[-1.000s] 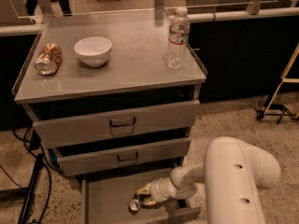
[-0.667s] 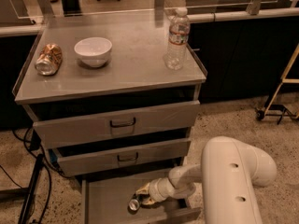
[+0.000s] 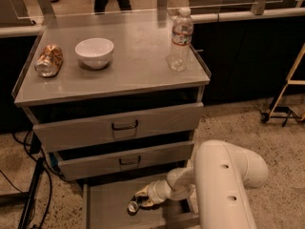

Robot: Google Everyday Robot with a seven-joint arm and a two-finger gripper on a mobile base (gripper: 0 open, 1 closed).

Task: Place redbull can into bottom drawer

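Observation:
My gripper should release the redbull can on the middle of the bottom drawer's flat inside (image 3: 141, 205).
The bottom drawer (image 3: 107, 209) is pulled out at the foot of the grey cabinet, with its flat floor showing. My gripper (image 3: 143, 198) reaches down into it from the right, low over the floor. It is shut on the redbull can (image 3: 134, 205). The can lies tilted, with its shiny silver top facing the camera. Its body is mostly hidden by the fingers. My white arm (image 3: 224, 185) fills the lower right.
On the cabinet top stand an orange-copper can on its side (image 3: 48, 60), a white bowl (image 3: 94, 52) and a clear water bottle (image 3: 180, 38). The two upper drawers (image 3: 125, 125) with dark loop handles sit slightly open. Cables (image 3: 28, 194) hang at the left. A trolley leg (image 3: 281, 99) is at the right.
My gripper and the can stay at nearly the same spot low in the bottom drawer. My arm has shifted slightly to the left. Nothing on the cabinet top has moved.

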